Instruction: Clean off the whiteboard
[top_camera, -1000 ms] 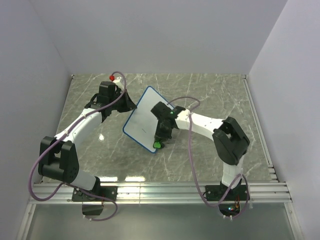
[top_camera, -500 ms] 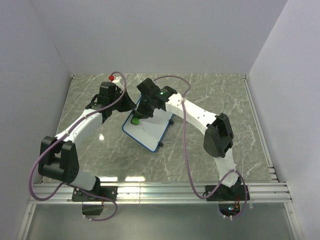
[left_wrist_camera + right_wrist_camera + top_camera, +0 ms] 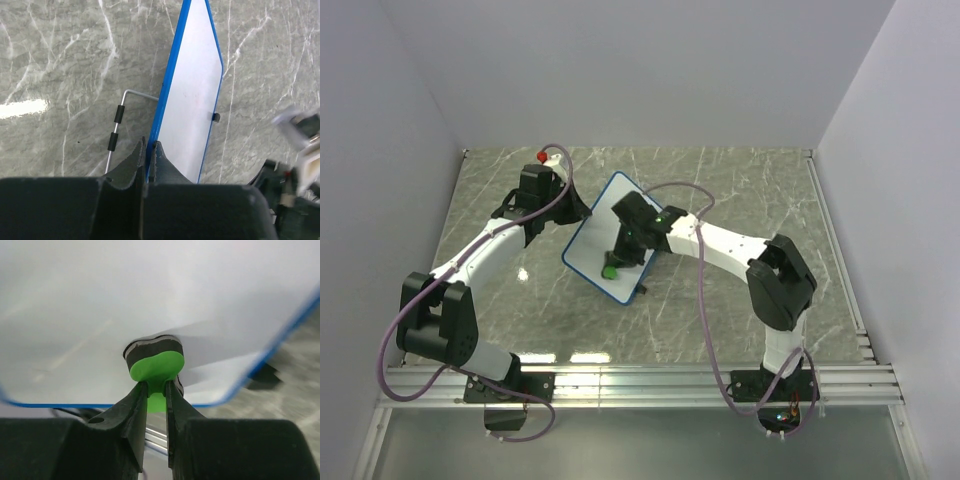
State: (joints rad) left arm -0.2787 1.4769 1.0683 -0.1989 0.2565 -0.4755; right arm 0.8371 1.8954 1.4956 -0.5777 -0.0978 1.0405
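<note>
Next, I let go of the green eraser with my right gripper on the bare grey marble table (image 3: pixel 709 272) beside the whiteboard's lower half.
The whiteboard (image 3: pixel 598 250), white with a blue rim, stands tilted on a wire stand in the middle of the table. Its face looks blank in the right wrist view (image 3: pixel 150 295). My left gripper (image 3: pixel 572 208) is shut on its upper left blue edge (image 3: pixel 159 120). My right gripper (image 3: pixel 612 266) is shut on the green eraser (image 3: pixel 156 366), whose dark felt pad presses on the board's lower part. The eraser shows as a green spot in the top view (image 3: pixel 609 270).
The wire stand (image 3: pixel 116 131) with two black sleeves lies behind the board on the grey marble table (image 3: pixel 740 190). White walls close the left, back and right sides. A metal rail (image 3: pixel 650 385) runs along the near edge.
My right gripper swept the eraser from the board's lower right up to its left side, then back down to the lower middle. The left arm held still.
</note>
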